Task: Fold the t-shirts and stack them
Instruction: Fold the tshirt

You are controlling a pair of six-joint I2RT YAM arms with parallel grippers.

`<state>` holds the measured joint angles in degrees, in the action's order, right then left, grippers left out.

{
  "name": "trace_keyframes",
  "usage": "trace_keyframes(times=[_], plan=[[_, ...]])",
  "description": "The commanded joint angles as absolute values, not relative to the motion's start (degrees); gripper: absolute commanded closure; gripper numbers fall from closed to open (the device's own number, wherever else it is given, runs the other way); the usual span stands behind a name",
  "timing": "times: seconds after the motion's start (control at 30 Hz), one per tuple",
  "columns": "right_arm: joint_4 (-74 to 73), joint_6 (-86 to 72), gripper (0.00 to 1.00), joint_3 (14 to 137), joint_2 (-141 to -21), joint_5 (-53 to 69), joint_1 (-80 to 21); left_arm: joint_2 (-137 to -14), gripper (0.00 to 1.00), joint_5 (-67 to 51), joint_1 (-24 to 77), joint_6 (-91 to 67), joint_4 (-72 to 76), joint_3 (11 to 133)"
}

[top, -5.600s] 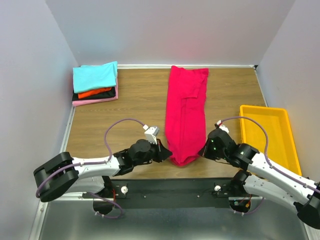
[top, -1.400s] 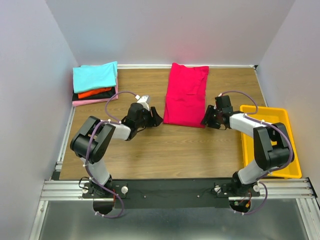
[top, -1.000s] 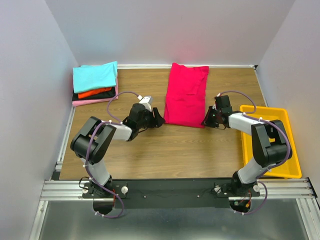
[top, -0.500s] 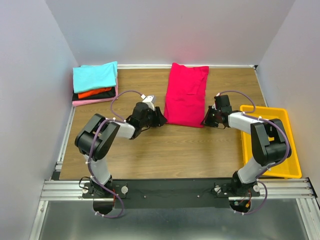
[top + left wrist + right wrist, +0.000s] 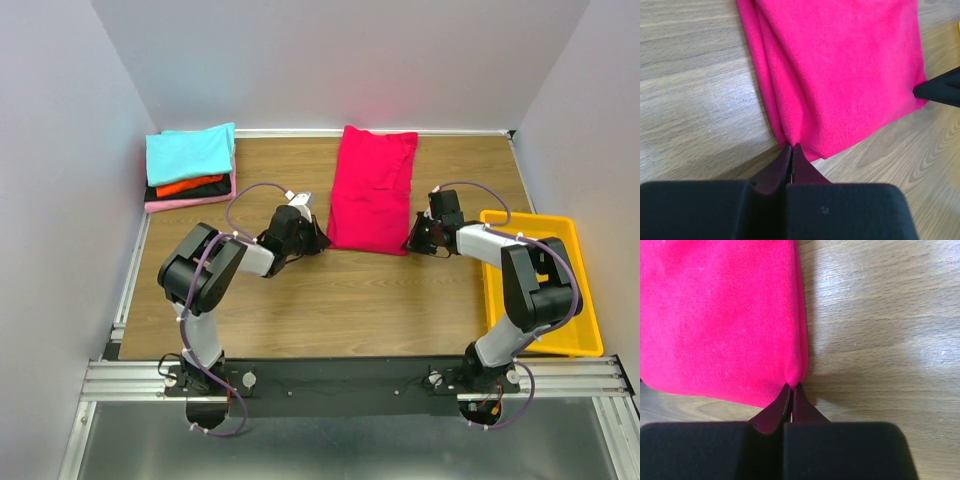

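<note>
The fingers of my left gripper pinch just the edge of the crimson t-shirt's near corner, so I will open that gripper and take that corner (image 5: 809, 151) deeper before I fold.
The crimson t-shirt (image 5: 372, 190) lies folded in half on the wooden table, toward the back centre. My left gripper (image 5: 322, 240) is at its near left corner, shut on the doubled edge (image 5: 791, 146). My right gripper (image 5: 409, 243) pinches the near right corner, its tips closed on the cloth fold (image 5: 791, 386). The red cloth fills the upper part of both wrist views (image 5: 840, 75) (image 5: 720, 315). Folded t-shirts are stacked at the back left: cyan (image 5: 190, 152) on top, then orange-red (image 5: 190, 186), black and pink (image 5: 185, 201).
A yellow bin (image 5: 525, 216) stands at the right edge of the table, just behind my right arm. Grey walls close in the back and both sides. Bare wood (image 5: 360, 300) stretches between the shirt and the arm bases.
The long shirt has been folded in half toward the back. In the last second my left gripper slid right to the near left corner, and both grippers closed on the cloth.
</note>
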<state>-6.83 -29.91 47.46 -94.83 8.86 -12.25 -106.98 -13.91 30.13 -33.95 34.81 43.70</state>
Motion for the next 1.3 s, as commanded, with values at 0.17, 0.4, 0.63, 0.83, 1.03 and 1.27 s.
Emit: trace_keyframes(times=[0.17,0.4,0.63,0.83,1.03,1.27], plan=[[-9.49,-28.92,0.99,45.97,-93.25,6.77,-12.39,-100.64,1.0,-6.77,30.5,-33.13,32.61,40.08],[-10.46,-29.09,0.99,45.79,-92.72,5.01,-12.39,-99.93,1.0,-5.45,30.67,-35.07,33.31,37.62],[-10.63,-29.09,1.0,45.7,-92.37,5.54,-12.39,-101.51,0.97,-7.99,30.85,-35.86,34.45,36.92],[-10.55,-29.09,0.99,45.97,-92.55,6.41,-12.39,-102.48,0.71,-10.02,31.9,-36.47,36.3,37.18],[-10.55,-29.09,0.93,45.79,-92.11,7.47,-12.39,-104.94,0.64,-10.02,32.78,-36.56,36.39,38.93],[-10.55,-28.92,0.92,45.7,-92.2,8.0,-12.31,-107.05,0.71,-10.2,33.66,-36.48,36.56,39.99]])
